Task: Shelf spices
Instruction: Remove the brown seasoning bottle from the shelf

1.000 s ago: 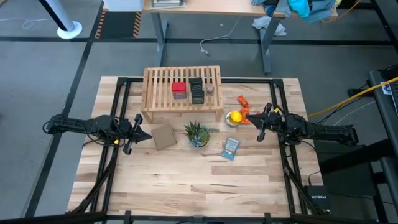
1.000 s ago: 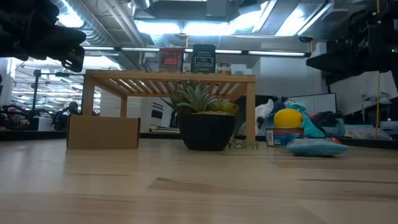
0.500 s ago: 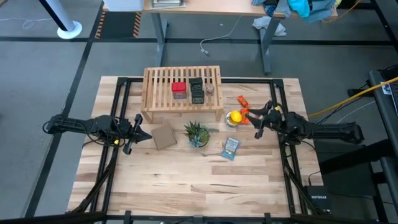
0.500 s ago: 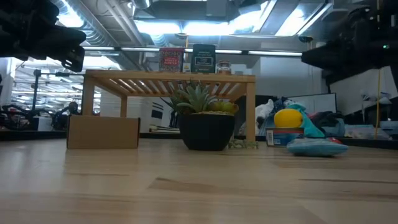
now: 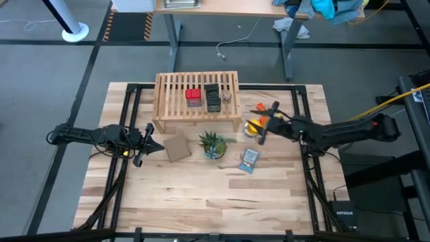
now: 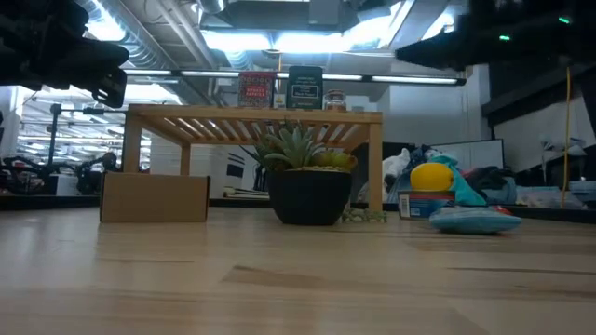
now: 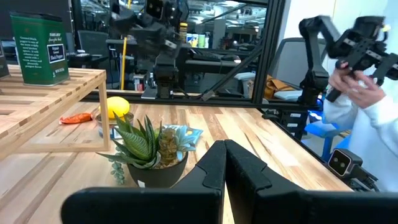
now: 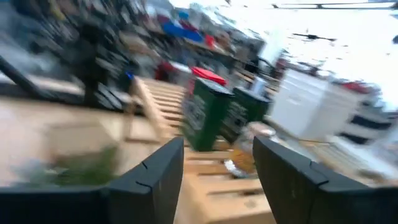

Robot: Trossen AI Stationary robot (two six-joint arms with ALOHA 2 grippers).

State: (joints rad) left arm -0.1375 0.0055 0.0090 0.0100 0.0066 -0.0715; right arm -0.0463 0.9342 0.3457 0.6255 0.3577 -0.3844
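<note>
The body of the small round jar (image 5: 226, 97) (image 8: 247, 154) that stands beside the dark tin on the shelf should be gripped next by my right gripper.
The four spices stand upright on their bases on the slatted top of the light-wood shelf (image 5: 197, 94): the red tin (image 5: 193, 97), the two dark tins (image 5: 212, 96) and the small round jar (image 5: 227, 96). The low view shows three of them in a row on top: red tin (image 6: 256, 89), dark tin (image 6: 304, 87), jar (image 6: 335, 99). My right gripper (image 5: 262, 125) hovers open just right of the shelf, above the yellow item; its wrist view faces the dark tins (image 8: 205, 112) between the open fingers (image 8: 217, 177). My left gripper (image 5: 149, 138) waits shut near the table's left side, also (image 7: 224, 168).
In front of the shelf stand a potted plant (image 5: 213, 144) and a flat cardboard-coloured square (image 5: 177, 146). A blue packet (image 5: 249, 159), a yellow item (image 5: 253, 126) and orange items (image 5: 262, 108) lie to the shelf's right. A person sits beyond the table (image 7: 360, 106).
My right gripper has travelled quickly toward the table's left, from near the right frame rail to just beside the shelf's right end, and has risen in the low view. The spices, shelf and left arm have kept still.
</note>
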